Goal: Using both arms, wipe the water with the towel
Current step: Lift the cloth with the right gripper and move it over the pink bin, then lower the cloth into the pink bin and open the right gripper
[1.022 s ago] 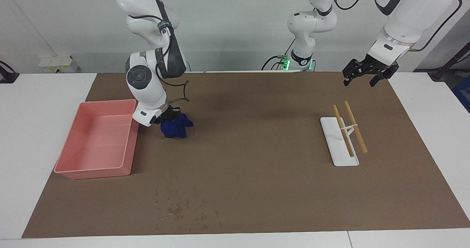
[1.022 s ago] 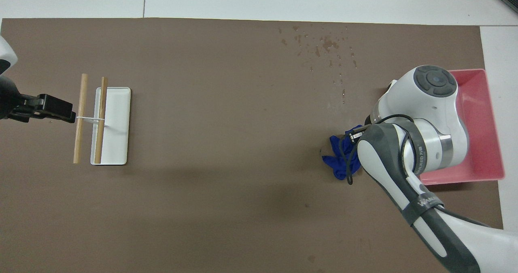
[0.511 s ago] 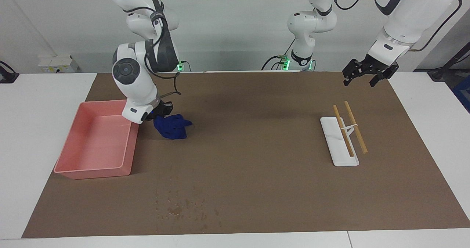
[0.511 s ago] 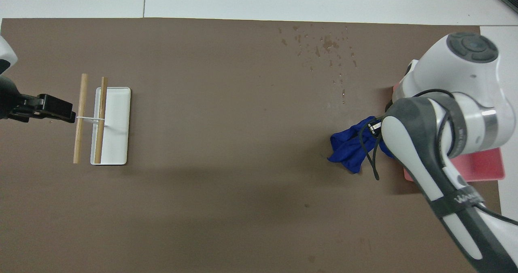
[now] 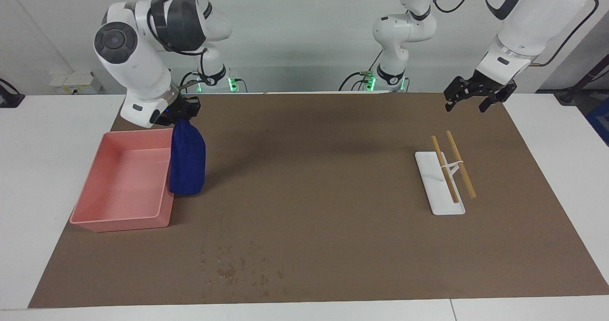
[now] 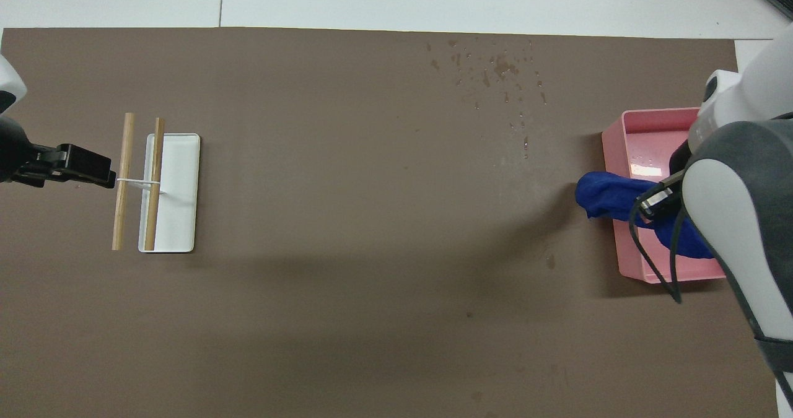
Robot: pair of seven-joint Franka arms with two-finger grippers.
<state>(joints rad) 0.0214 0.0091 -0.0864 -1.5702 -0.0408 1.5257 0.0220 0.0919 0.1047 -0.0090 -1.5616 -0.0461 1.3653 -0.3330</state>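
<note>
Next, I release the towel with my right gripper inside the pink bin (image 6: 662,226), against the side of the bin toward the middle of the table.
The towel (image 5: 188,161) is a deep blue cloth that hangs straight down from my right gripper (image 5: 183,114), which is shut on its top end. It hangs over the pink bin's edge on the side toward the table's middle; its lower end is close to the mat. In the overhead view the towel (image 6: 610,198) runs out from under the right gripper (image 6: 660,201). Water drops (image 5: 238,266) lie scattered on the brown mat, farther from the robots than the bin; they also show in the overhead view (image 6: 495,74). My left gripper (image 5: 471,100) waits open and empty, raised over the left arm's end of the mat, beside the white tray.
A pink plastic bin (image 5: 95,188) stands at the right arm's end of the table. A white tray (image 5: 435,192) with two tied wooden sticks (image 5: 459,161) lies at the left arm's end. A brown mat (image 5: 333,169) covers the table.
My right gripper has lifted the towel off the mat and drawn it up and toward the bin; the bunched cloth now hangs long. The left arm has not moved.
</note>
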